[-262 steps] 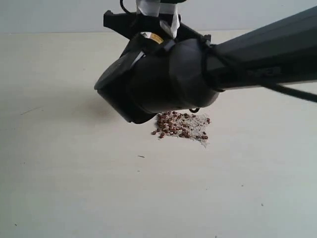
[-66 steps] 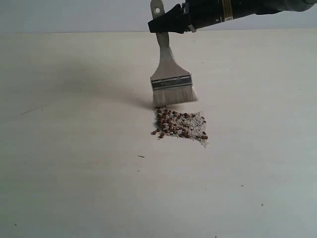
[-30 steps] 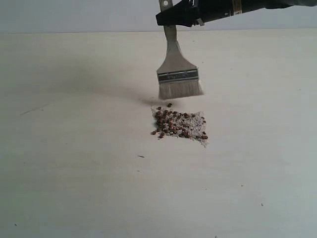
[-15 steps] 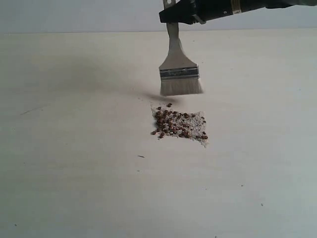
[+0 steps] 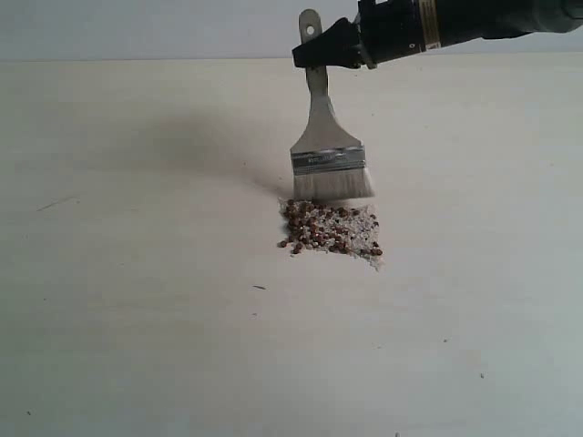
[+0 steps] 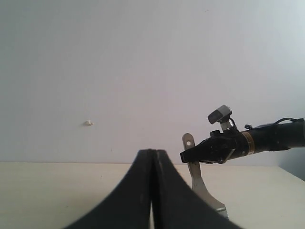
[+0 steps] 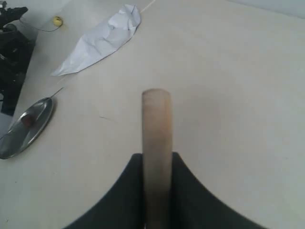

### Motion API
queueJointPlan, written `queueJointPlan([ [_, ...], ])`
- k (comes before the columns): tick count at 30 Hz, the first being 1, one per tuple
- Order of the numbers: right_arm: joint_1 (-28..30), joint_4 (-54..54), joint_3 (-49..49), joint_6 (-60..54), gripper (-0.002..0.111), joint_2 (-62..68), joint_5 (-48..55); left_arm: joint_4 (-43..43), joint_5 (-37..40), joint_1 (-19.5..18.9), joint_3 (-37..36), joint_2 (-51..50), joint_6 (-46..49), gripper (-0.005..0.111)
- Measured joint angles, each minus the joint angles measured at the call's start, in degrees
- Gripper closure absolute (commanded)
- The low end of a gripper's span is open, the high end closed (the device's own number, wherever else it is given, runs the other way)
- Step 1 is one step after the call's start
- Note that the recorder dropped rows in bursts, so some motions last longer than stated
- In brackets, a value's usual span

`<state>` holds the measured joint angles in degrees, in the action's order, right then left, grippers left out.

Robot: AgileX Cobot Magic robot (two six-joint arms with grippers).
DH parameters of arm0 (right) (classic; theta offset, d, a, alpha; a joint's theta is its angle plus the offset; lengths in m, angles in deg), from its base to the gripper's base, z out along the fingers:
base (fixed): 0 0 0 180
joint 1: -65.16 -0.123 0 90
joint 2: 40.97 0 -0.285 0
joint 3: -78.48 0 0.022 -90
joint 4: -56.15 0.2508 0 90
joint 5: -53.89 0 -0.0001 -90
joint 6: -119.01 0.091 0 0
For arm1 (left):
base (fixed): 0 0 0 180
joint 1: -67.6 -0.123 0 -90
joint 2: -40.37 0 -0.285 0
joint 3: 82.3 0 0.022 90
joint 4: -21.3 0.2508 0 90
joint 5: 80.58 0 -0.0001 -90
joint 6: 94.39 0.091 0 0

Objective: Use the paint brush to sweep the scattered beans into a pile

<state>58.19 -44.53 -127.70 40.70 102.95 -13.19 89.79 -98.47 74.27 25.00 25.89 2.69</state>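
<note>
The paint brush, now upright at the patch's far edge, will be let go by my right gripper on the bare tabletop [image 5: 451, 258] next to the bean patch, on the same side as that gripper.
The beans [image 5: 326, 228] lie in a compact dark reddish-brown patch mixed with pale crumbs at mid-table. The paint brush [image 5: 327, 150] hangs upright, its whitish bristles touching the far edge of the patch. My right gripper [image 5: 319, 55] is shut on the brush's pale handle near its top end; in the right wrist view the handle [image 7: 156, 143] runs between the two black fingers of that gripper [image 7: 157, 160]. My left gripper [image 6: 152, 155] is shut and holds nothing, raised off the table with the brush [image 6: 200, 183] seen beyond it.
A pale tabletop [image 5: 137, 319] surrounds the pile. The right wrist view shows a crumpled white sheet [image 7: 102, 38], a round metal dish [image 7: 28, 126] and black equipment [image 7: 12, 52] at the table's side.
The brush has come down from above the table and slightly toward the beans; its bristles now meet the far edge of the pile, and the stray bean there has joined it.
</note>
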Motion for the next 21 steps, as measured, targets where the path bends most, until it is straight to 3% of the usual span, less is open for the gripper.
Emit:
queueJointPlan([
  [16,0.04,-0.22,0.0,-2.8,0.108,-4.02,4.33,0.0,0.0,0.0,0.0,0.0,0.0,0.107],
  [21,0.04,0.0,4.86,-2.37,0.108,-9.18,6.63,0.0,0.0,0.0,0.0,0.0,0.0,0.107],
])
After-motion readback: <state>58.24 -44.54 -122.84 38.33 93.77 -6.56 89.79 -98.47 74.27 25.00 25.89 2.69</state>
